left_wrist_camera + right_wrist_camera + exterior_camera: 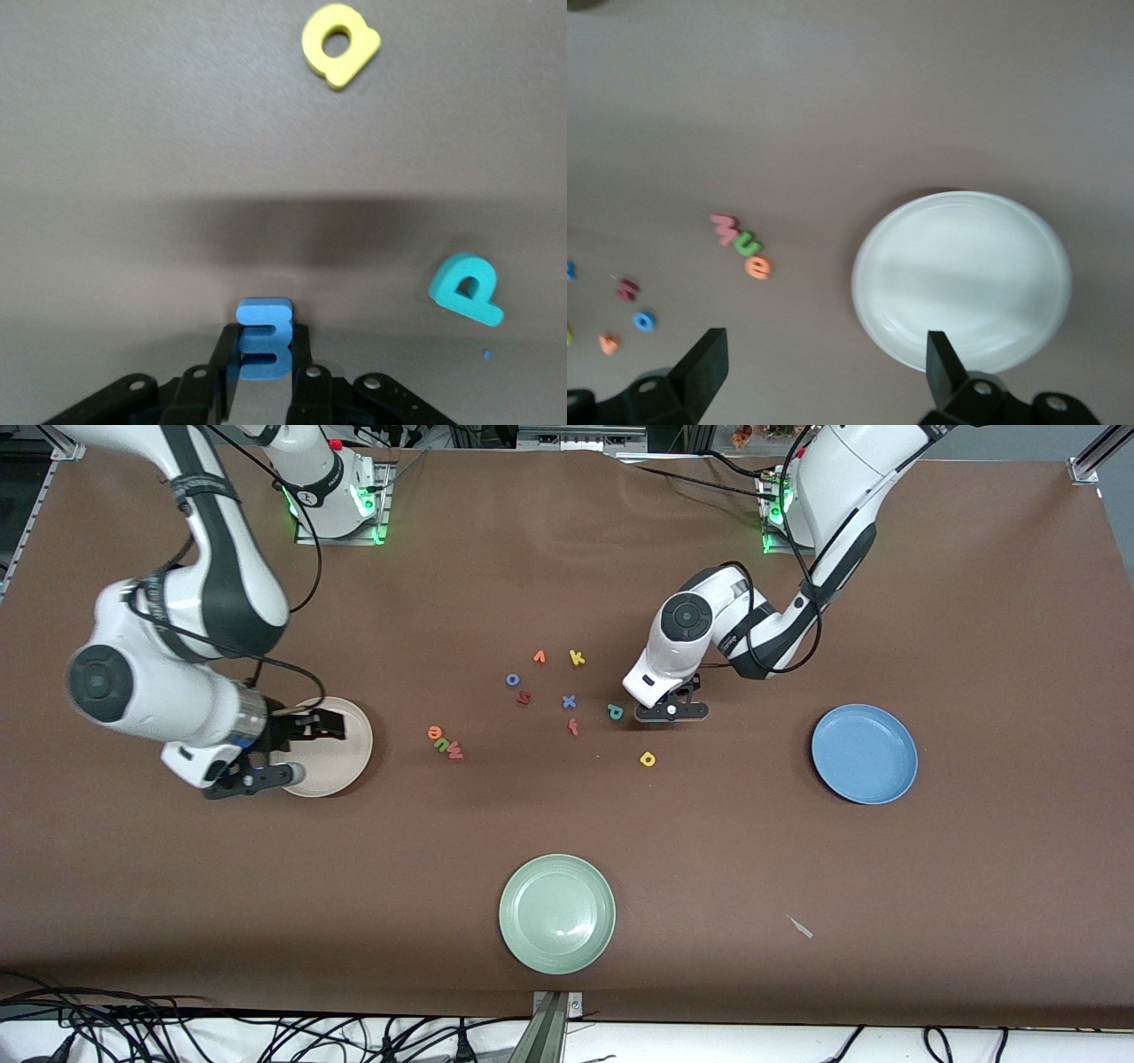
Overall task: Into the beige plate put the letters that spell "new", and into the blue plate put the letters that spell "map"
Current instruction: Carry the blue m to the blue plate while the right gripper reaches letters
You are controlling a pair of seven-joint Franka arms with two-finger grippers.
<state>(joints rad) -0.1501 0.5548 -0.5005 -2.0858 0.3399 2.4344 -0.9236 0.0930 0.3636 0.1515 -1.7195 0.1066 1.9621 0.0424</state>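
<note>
The blue m will leave the hold of my left gripper when I let go of it, setting it near the middle of the empty blue plate (pixel 863 767). The m is now low beside the teal p.
My left gripper (pixel 671 708) (pixel 264 356) is low at the table and shut on the blue m (pixel 264 339), which the hand hides in the front view. The teal p (pixel 615 711) (pixel 465 288) lies right beside it, and the yellow a (pixel 648 759) (pixel 339 44) lies nearer the front camera. The orange e (pixel 434 732) (pixel 758 266), green n (pixel 445 744) (pixel 748 243) and pinkish w (pixel 455 753) (pixel 725 228) lie in a row. My right gripper (pixel 288 753) (pixel 824 359) hangs open over the beige plate's (pixel 350 748) (pixel 961 279) edge. The blue plate (pixel 865 753) holds nothing.
Loose letters lie mid-table: an orange v (pixel 539 657), a yellow k (pixel 577 658), a blue o (pixel 512 680), a dark red s-like one (pixel 524 698), a blue x (pixel 569 701) and a small red one (pixel 573 727). A pale green plate (pixel 556 912) sits nearest the front camera.
</note>
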